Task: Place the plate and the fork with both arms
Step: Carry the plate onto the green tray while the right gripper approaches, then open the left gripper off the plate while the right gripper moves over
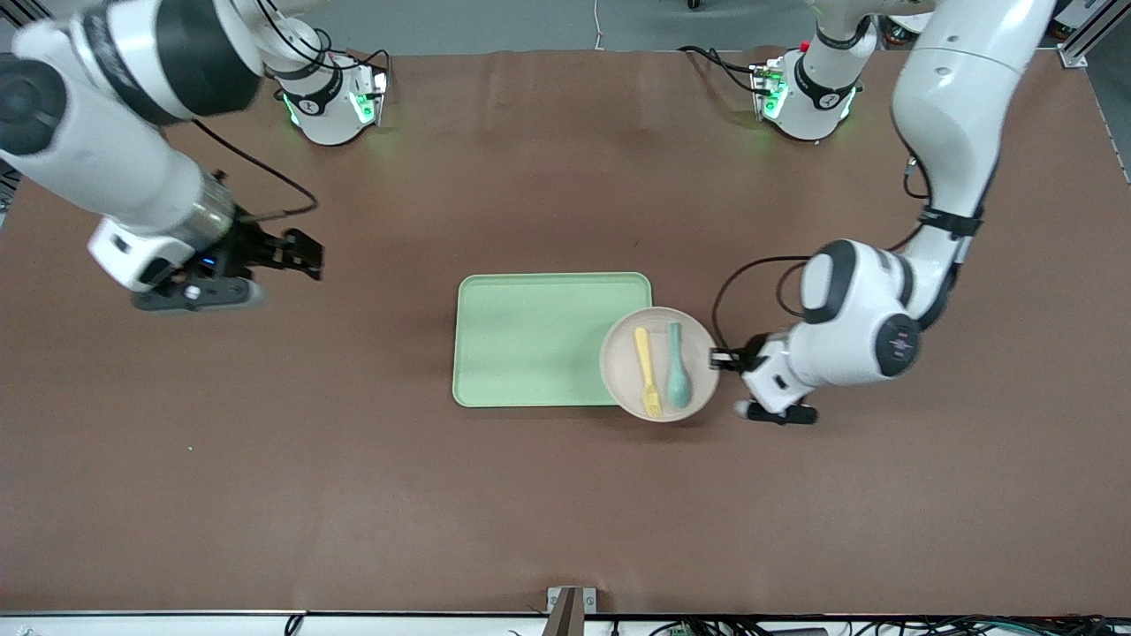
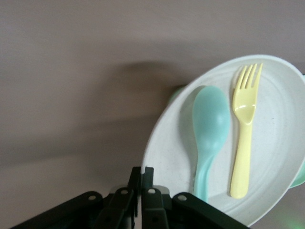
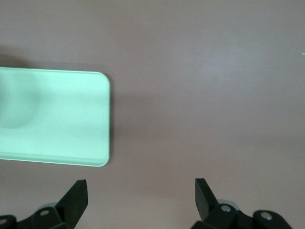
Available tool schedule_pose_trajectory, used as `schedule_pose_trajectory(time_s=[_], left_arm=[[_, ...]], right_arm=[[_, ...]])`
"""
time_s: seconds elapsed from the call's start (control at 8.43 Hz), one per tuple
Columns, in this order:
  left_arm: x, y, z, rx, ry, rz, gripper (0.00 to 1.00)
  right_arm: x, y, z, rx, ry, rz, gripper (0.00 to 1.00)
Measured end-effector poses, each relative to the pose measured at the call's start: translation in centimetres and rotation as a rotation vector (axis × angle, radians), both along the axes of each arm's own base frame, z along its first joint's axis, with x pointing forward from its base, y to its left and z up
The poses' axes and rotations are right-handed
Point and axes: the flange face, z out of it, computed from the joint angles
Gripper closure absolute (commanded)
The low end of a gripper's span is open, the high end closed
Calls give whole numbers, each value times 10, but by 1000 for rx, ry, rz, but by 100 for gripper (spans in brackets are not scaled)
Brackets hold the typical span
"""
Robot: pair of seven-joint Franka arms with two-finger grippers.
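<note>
Next, my left gripper lets go of the beige plate fully inside the green tray [image 1: 599,338], toward the end nearest that gripper.
The beige plate [image 1: 618,364] lies partly over the green tray's [image 1: 530,340] end nearest the left arm. On the plate, side by side, are the yellow fork [image 1: 648,360] and a teal spoon [image 1: 679,369]. My left gripper [image 1: 720,359] is shut on the plate's rim. The left wrist view shows its jaws [image 2: 142,174] pinching the rim of the plate [image 2: 279,157], with the fork [image 2: 243,133] and the spoon [image 2: 209,126] on it. My right gripper [image 1: 300,253] is open and empty, up over bare table toward the right arm's end, apart from the tray.
The brown table [image 1: 353,459] spreads wide around the tray. The right wrist view shows the tray's corner [image 3: 57,119] and my open right gripper [image 3: 141,191] over bare table. A small metal bracket [image 1: 570,605] sits at the table's near edge.
</note>
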Motion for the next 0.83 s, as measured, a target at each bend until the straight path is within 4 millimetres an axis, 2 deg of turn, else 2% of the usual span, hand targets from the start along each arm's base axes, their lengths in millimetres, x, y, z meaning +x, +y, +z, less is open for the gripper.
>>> schedule_pose_trajectory(time_s=[0.12,0.24,0.36,0.59,0.83], left_arm=[[-19,-33,-13,5,-27,-1,100],[-36,-54,-28,9,-49,-7,100],[-47,-62,-42,12,-62,-12,100],[-58,-65,-63,18,-67,-10,100],[-65,-63,-73,26,-53,-13,100]], right_arm=[[5,22,-24,3,7,20,1],[9,44,-43,2,0,7,1],[9,69,-59,2,-14,-22,1],[5,121,-92,9,-48,-75,0],[0,163,-131,16,-73,-99,1]])
